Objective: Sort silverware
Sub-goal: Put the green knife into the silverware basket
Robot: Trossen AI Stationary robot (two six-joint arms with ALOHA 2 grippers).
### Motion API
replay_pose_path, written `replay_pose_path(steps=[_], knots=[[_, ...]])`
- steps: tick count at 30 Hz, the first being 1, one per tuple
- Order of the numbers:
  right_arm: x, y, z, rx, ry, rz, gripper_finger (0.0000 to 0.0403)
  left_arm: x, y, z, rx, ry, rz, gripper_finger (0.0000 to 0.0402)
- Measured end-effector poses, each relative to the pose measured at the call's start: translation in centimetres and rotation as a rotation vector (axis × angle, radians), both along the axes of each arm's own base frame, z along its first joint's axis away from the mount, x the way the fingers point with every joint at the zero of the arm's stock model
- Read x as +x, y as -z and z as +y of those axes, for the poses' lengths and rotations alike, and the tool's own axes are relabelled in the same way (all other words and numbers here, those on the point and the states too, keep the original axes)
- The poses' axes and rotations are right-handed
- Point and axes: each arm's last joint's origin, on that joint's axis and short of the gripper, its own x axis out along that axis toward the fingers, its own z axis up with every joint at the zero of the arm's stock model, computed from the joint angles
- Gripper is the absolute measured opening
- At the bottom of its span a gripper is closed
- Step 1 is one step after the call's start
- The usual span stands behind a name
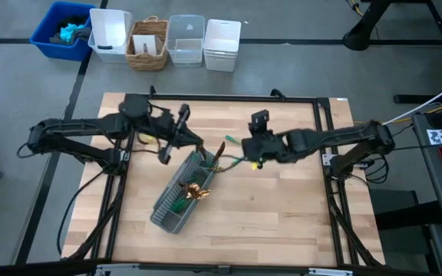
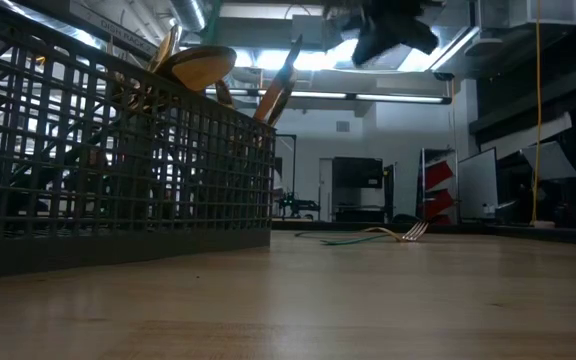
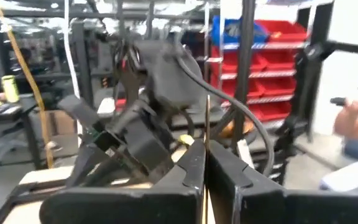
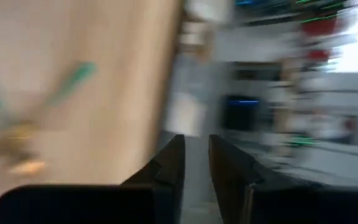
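Observation:
My left gripper needs to lower the thin gold piece before releasing it, standing in the far end of the grey mesh caddy (image 1: 205, 162). It's too early to let go, as the piece is still held high above the caddy.
The grey mesh caddy (image 1: 176, 198) lies slantwise at the table's middle. Gold-headed silverware (image 1: 198, 192) stands in it, and the heads stick up over its rim (image 2: 203, 65). A green-handled fork (image 2: 405, 233) lies on the table past the caddy's far end (image 1: 233, 160). My left gripper (image 1: 196, 142) hovers at that far end, shut on a thin gold piece. My right gripper (image 1: 245, 146) hangs above the table just right of it, rolled sideways, with its fingers (image 4: 169, 168) slightly apart and nothing between them. One more piece (image 1: 147, 140) lies beside the fork. My left gripper pinches a thin gold piece of silverware (image 3: 206, 134) between its two fingers. The piece shows edge-on, reaches out past the fingertips and is lifted clear of the table. Which kind of piece it is and which part is held cannot be told.
Bins and a wicker basket (image 1: 148, 44) stand on the floor beyond the far edge. A black frame (image 1: 324, 138) borders the table. Bare wood (image 1: 282, 215) lies right of the caddy. A person's hand (image 3: 356, 115) shows in the room beyond.

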Motion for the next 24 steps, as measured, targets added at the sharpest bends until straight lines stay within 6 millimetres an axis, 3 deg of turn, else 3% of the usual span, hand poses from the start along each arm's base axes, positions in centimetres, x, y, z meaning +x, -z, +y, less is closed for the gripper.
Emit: replay_pose_path(steps=[4, 7, 16, 24], knots=[[-0.8, 1.0, -2.2, 0.305, 0.031, 0.046, 0.0073, 1.7, 1.3, -0.7, 0.048, -0.005, 0.036, 0.0], [-1.1, 2.6, -3.6, 0.428, 0.043, 0.099, 0.0073, 3.1, 2.6, -1.0, 0.061, 0.014, 0.083, 0.0], [-2.1, 8.6, -6.1, 0.48, 0.114, 0.178, 0.0073, 6.6, 6.8, -0.7, 0.097, -0.03, 0.237, 0.0], [-2.6, 13.1, -6.0, 0.552, -0.046, 0.186, 0.0073, 7.8, 8.9, -0.8, 0.219, -0.011, 0.289, 0.0]])
